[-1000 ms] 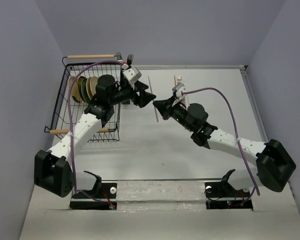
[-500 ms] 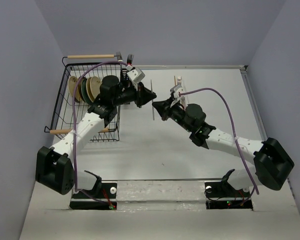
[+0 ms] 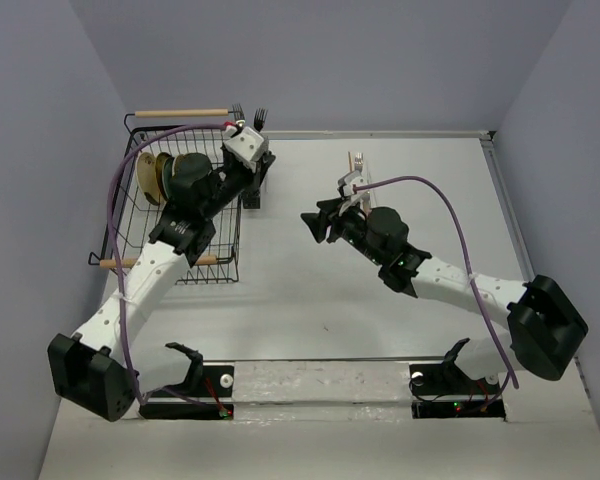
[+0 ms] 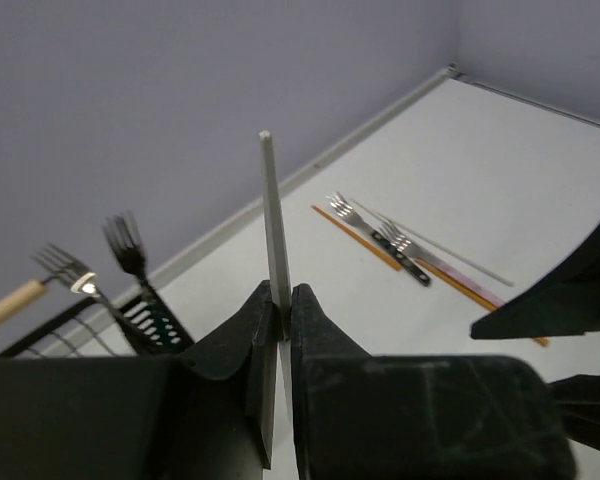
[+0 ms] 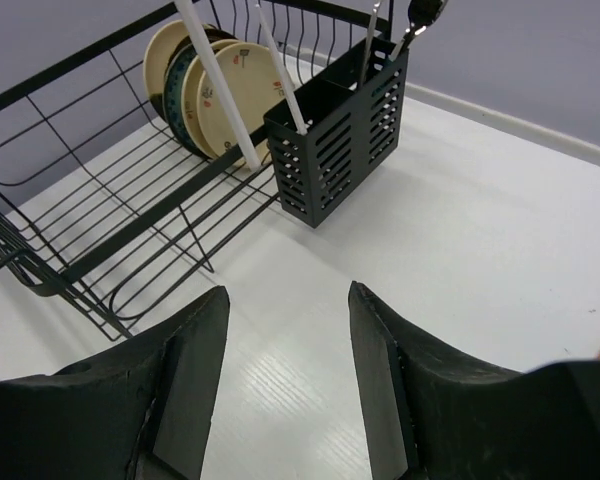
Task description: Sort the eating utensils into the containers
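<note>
My left gripper will release the slim pale grey stick in the near end of the black slotted caddy [image 3: 252, 182].
My left gripper [image 4: 283, 295] is shut on a slim pale grey stick [image 4: 271, 210], a chopstick-like utensil that stands upright between its fingers. From above, the left gripper [image 3: 254, 190] hangs over the black slotted caddy [image 5: 340, 135] at the rack's far right corner. Two forks [image 4: 127, 245] stand in that caddy, and one white stick [image 5: 280, 70] leans there too. My right gripper [image 5: 288, 295] is open and holds nothing; it hovers over bare table mid-field [image 3: 313, 224]. More forks [image 4: 380, 232] and orange chopsticks [image 4: 358, 238] lie near the far wall.
The big black wire dish rack [image 3: 130, 215] with wooden handles stands at the left and holds tan and green plates [image 5: 205, 80]. The table's far edge meets the wall [image 3: 400, 133]. The right arm's purple cable [image 3: 460, 220] arcs over the table.
The right gripper opened and let go of the grey stick. The left gripper shut on it and carried it left to the caddy by the rack.
</note>
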Robot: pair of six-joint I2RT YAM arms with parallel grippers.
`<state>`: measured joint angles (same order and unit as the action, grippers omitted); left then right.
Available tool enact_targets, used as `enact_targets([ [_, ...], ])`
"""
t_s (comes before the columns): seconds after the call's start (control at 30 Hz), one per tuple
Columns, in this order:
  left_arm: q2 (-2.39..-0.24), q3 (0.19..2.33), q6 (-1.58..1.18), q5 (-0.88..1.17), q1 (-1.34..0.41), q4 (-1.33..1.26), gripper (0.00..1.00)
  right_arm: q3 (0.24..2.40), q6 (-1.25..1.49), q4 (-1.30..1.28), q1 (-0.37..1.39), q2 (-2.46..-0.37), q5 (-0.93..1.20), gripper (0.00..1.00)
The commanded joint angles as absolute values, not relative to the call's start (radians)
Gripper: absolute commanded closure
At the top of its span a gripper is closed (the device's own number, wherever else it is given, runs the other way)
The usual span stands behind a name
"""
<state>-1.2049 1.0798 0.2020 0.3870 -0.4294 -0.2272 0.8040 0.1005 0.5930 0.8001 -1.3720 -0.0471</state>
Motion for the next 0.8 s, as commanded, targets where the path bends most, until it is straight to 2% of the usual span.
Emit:
enact_targets([
  [0.0, -1.106, 1.147, 0.385, 0.131, -0.426, -0.271, 1.0, 0.782, 0.084, 0.591, 0.81, -1.339, -0.1, 0.43],
  [0.2, -1.123, 1.193, 0.44, 0.037, -0.419, -0.271, 1.0, 0.75, 0.091, 0.578, 0.81, -1.322, -0.109, 0.43],
  [0.3, -1.16, 1.207, 0.442, 0.054, -0.39, -0.282, 1.0, 0.736, 0.091, 0.577, 0.81, -1.312, -0.12, 0.43],
  [0.53, -1.301, 1.268, 0.347, 0.251, -0.27, -0.347, 1.0, 0.706, 0.072, 0.577, 0.81, -1.289, -0.147, 0.43],
  [0.77, -1.381, 1.29, 0.293, 0.42, -0.253, -0.347, 1.0, 0.683, 0.067, 0.575, 0.81, -1.292, -0.176, 0.43],
])
